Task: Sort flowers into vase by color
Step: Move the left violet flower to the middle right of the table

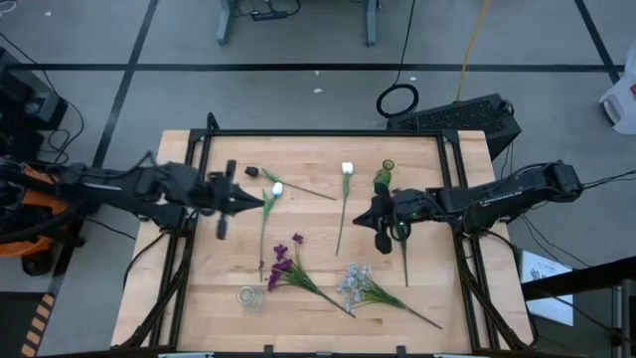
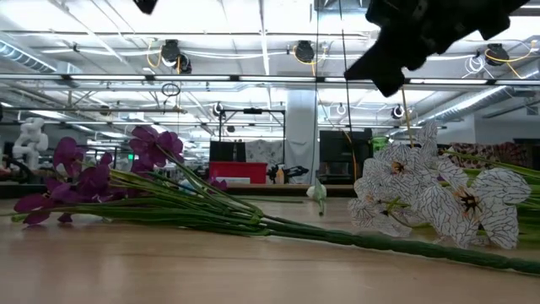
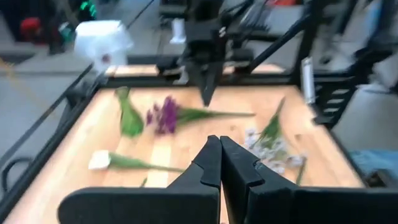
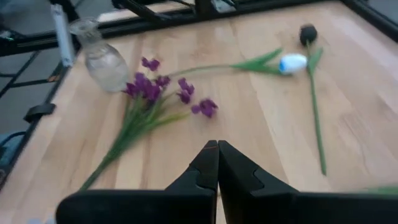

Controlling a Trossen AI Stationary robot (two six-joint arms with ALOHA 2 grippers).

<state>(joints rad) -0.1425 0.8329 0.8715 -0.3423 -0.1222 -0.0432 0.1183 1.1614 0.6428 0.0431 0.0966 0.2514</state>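
Note:
Next, I close my right gripper on the bundled stems (image 1: pixel 310 285) (image 4: pixel 120 145) below the blossoms of the purple cluster near the clear glass vase.
Flowers lie flat on the wooden table. A purple cluster (image 1: pixel 283 261) and a pale blue sprig (image 1: pixel 356 283) lie near the front. One white tulip (image 1: pixel 276 189) lies by my left gripper (image 1: pixel 260 202), and another white tulip (image 1: pixel 347 169) lies farther back. A second purple flower (image 3: pixel 163 115) lies beneath my right gripper (image 1: pixel 362 217), and its stem (image 1: pixel 403 261) runs toward the near edge. A clear glass vase (image 1: pixel 248 296) stands front left. A green vase (image 1: pixel 384 177) stands at the back right. Both grippers hang above the table, shut (image 3: pixel 220 146) (image 4: pixel 217 149), with nothing between the fingers.
A small dark bud (image 1: pixel 252 172) lies at the back left, near the white tulip. The black frame rails (image 1: pixel 328 133) run along the table's edges. Bare wood (image 1: pixel 318 214) shows between the two grippers.

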